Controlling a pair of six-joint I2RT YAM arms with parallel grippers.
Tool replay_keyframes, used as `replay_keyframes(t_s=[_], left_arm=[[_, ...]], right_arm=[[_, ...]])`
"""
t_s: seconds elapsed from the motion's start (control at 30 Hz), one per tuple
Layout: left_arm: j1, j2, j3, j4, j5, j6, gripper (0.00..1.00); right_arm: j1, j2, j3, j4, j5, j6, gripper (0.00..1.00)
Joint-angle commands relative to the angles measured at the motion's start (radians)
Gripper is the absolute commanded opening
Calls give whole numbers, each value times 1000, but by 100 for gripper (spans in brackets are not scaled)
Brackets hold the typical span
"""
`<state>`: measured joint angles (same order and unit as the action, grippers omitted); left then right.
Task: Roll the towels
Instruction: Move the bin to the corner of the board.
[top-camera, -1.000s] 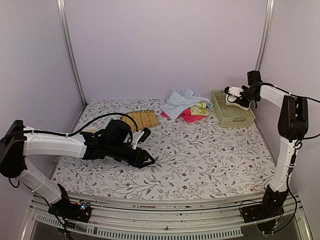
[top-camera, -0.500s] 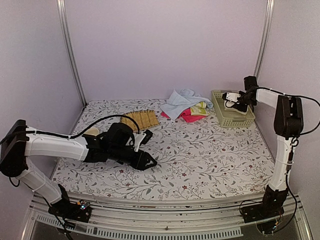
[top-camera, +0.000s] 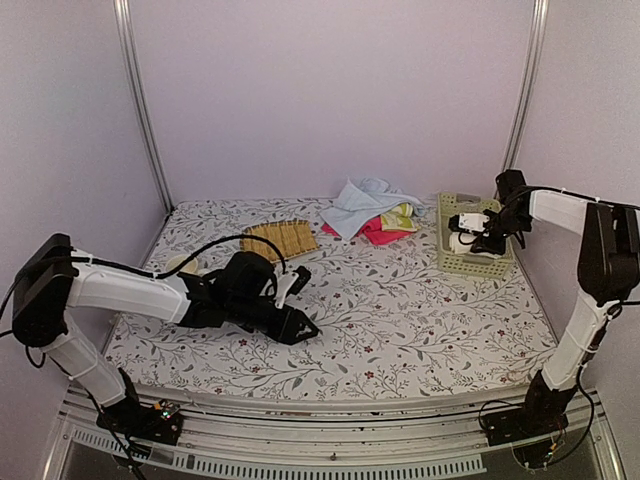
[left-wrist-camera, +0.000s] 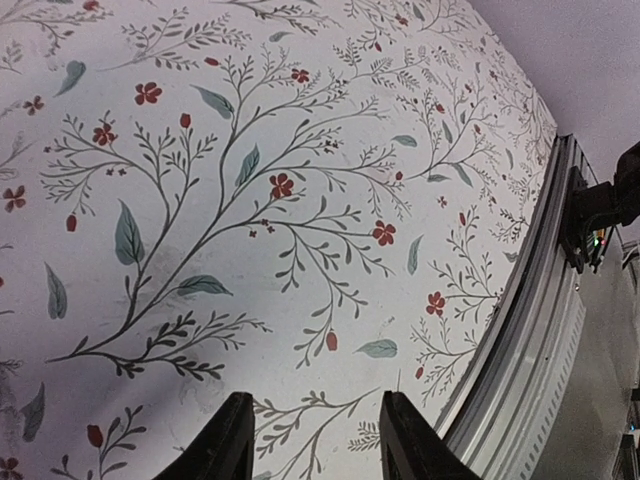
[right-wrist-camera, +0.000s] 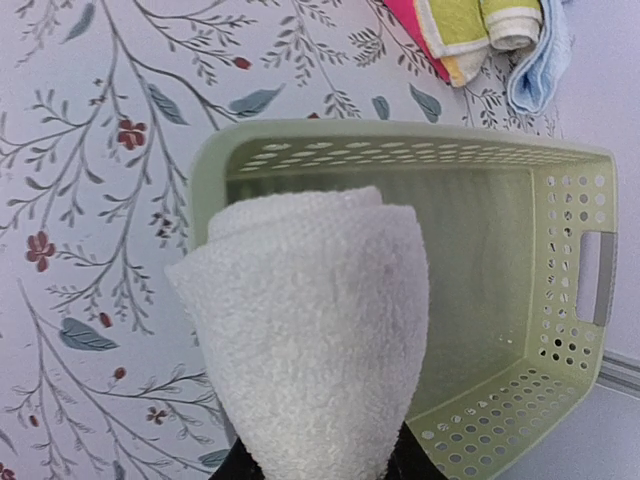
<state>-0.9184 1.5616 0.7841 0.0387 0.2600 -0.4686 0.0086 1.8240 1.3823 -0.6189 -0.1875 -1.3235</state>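
Note:
My right gripper needs to set the rolled cream-white towel free on the basket's bottom beside its back end (top-camera: 470, 216) (right-wrist-camera: 492, 270).
My right gripper (right-wrist-camera: 315, 465) is shut on a rolled cream-white towel (right-wrist-camera: 310, 330), which hides its fingertips. It holds the roll at the near end of the pale green lattice basket (right-wrist-camera: 560, 300), above the basket's near rim (top-camera: 478, 265). In the top view the roll (top-camera: 470, 228) sits low in the right gripper (top-camera: 466, 236). Loose towels lie heaped at the back: light blue (top-camera: 358, 203), pink (top-camera: 378, 234) and yellow-green (top-camera: 400, 216). My left gripper (top-camera: 302, 328) hovers low over the floral cloth, open and empty (left-wrist-camera: 315, 405).
A tan slatted mat (top-camera: 282, 238) lies at the back left, behind the left arm. A small cream object (top-camera: 183, 264) sits beside the left forearm. The table's metal front rail (left-wrist-camera: 540, 330) runs just right of the left fingers.
The right gripper has come down and nearer with the rolled towel, still above the basket's near rim. The basket has shifted slightly nearer. The left arm has crept a little to the right.

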Motion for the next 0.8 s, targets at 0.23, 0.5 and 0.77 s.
replay_keyframes(t_s=[0.23,0.5,0.77], left_arm=[[-16,105,64,35,48,15,44],[-28,103,51,36,41,4,44],[-34,102,34,39,38,-5,43]], right_arm=[[22,-89,18,9,10,120,3],[6,63,105,253,178,177,3],[-29,265,250,422,220,133,3]])
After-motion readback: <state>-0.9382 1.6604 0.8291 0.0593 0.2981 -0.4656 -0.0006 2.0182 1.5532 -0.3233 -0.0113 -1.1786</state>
